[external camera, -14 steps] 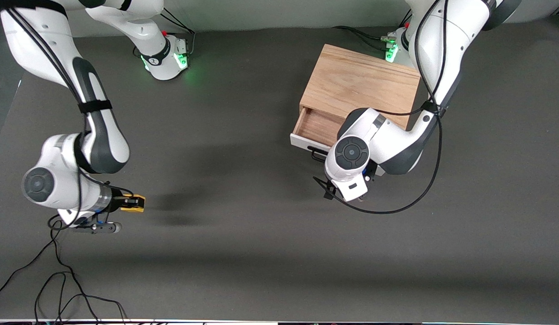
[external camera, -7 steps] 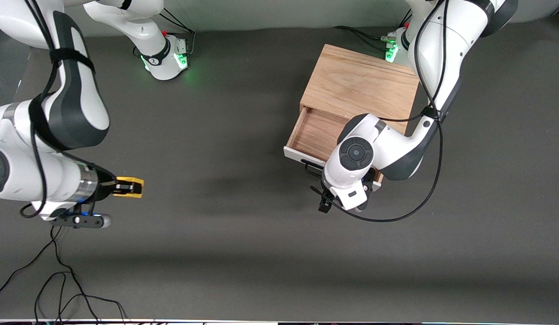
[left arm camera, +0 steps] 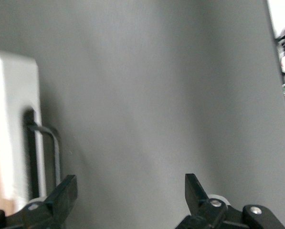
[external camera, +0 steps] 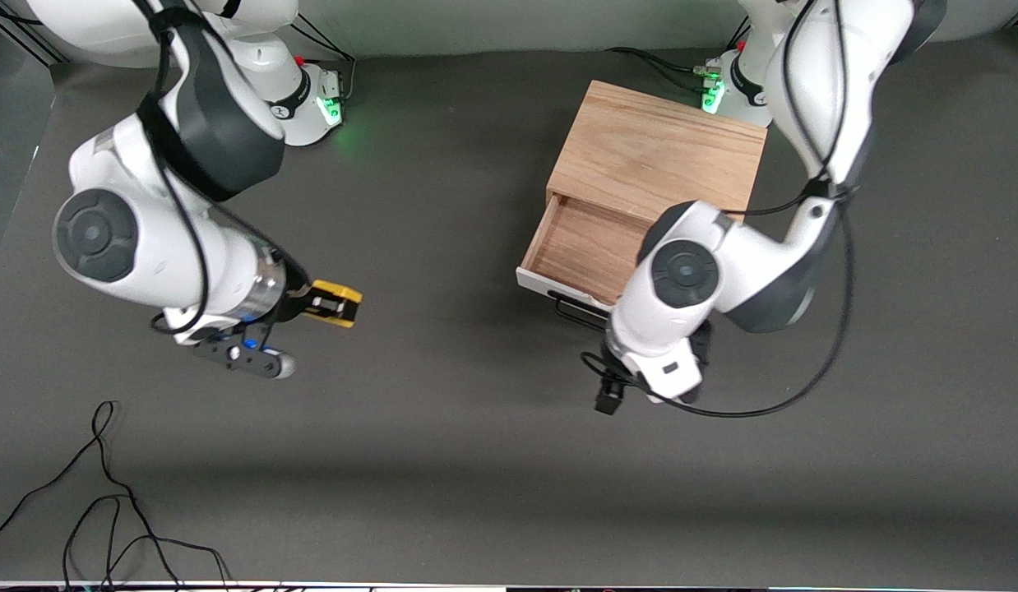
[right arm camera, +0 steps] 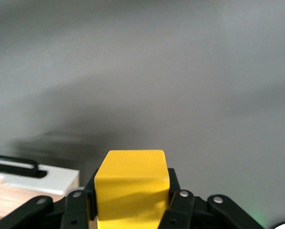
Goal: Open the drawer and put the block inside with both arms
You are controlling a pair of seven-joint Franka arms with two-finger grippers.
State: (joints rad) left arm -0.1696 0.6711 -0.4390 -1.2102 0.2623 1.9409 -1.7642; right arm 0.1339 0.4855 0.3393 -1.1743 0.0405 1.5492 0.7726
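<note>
Next, my right gripper lets go of the yellow block on the drawer's wooden bottom, just behind the drawer's white front (external camera: pixel 576 276).
The drawer (external camera: pixel 587 242) stands pulled out of the light oak box (external camera: pixel 657 152), its wood floor bare, its white front (external camera: pixel 556 288) and black wire handle (external camera: pixel 575 311) facing the front camera. My right gripper (external camera: pixel 332 302) hangs over the table toward the right arm's end, shut on the yellow block (external camera: pixel 343 298). In the right wrist view the block (right arm camera: pixel 131 183) fills the jaws, with the drawer front (right arm camera: pixel 42 177) at the lower left. My left gripper (left arm camera: pixel 129 186) is open over bare table just in front of the drawer, beside the handle (left arm camera: pixel 47 143) and not touching it.
Loose black cables (external camera: pixel 106 493) lie on the table near the front camera at the right arm's end. The left arm's cable (external camera: pixel 764 395) loops down beside its wrist. Both green-lit bases (external camera: pixel 312 107) stand along the table's back edge.
The right arm has lifted and carried the block toward the drawer. The drawer came out farther, then the left gripper drew back from the handle toward the front camera.
</note>
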